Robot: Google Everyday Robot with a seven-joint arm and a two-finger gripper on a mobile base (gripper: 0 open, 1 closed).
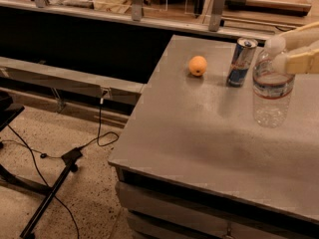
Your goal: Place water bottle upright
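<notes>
The bare grey table (241, 141) is in front of the drink can. Next, I set the water bottle down upright there with my gripper.
The water bottle (271, 91) is a clear ribbed plastic bottle with a white cap and a red, white and blue-green label band. It hangs upright just above the grey table (199, 128), near the right edge of the camera view. My gripper (280, 51) reaches in from the right at the bottle's top. Its cream fingers (301, 62) are closed around the neck and cap.
A blue-and-silver drink can (241, 62) stands just left of the bottle. An orange (198, 65) lies further left on the table. A black counter ledge (99, 19) runs behind. Cables and a stand leg (55, 183) lie on the speckled floor to the left.
</notes>
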